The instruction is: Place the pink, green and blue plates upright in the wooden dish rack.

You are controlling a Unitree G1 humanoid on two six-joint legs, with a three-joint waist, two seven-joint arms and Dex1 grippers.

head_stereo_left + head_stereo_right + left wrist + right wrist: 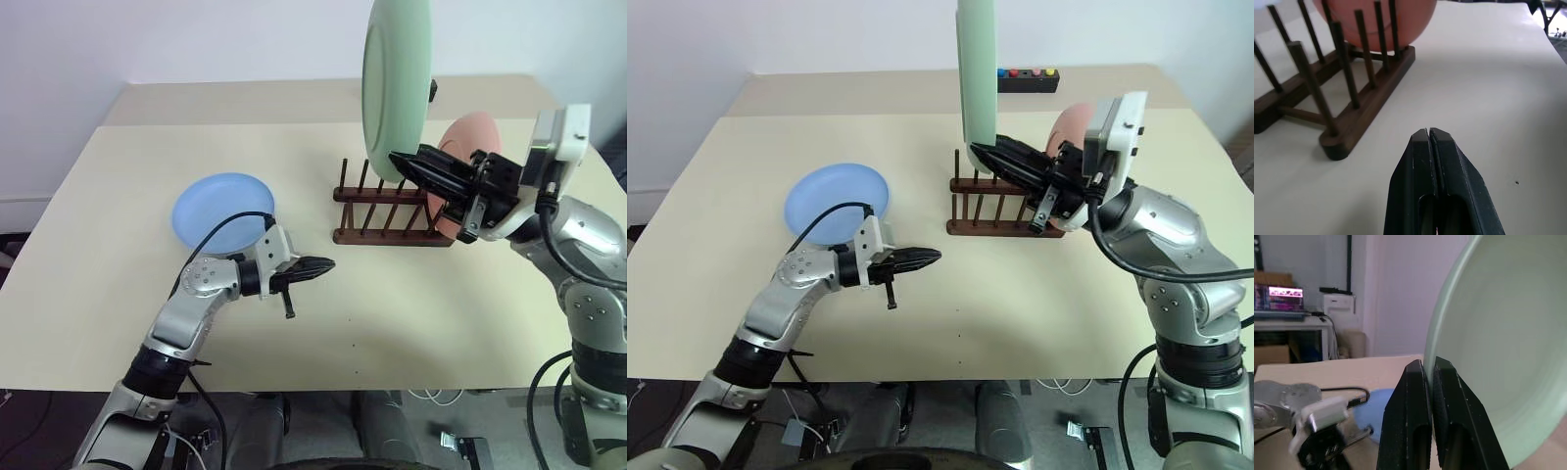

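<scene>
The robot's right gripper should set the green plate down upright in the wooden dish rack's slot (408,227) next to the pink plate.
My right gripper (400,162) is shut on the lower rim of the pale green plate (397,88), holding it upright on edge just above the left part of the wooden dish rack (387,211). In the right wrist view the fingers (1447,382) pinch the green plate's rim (1498,342). The pink plate (472,137) stands upright in the rack's right end, behind my right hand. The blue plate (223,211) lies flat on the table to the rack's left. My left gripper (323,264) is shut and empty, hovering low over the table in front of the blue plate and pointing toward the rack (1342,112).
A small black box with coloured buttons (1027,80) sits at the far edge of the beige table (441,313), behind the rack. Bare tabletop lies in front of the rack and to its right.
</scene>
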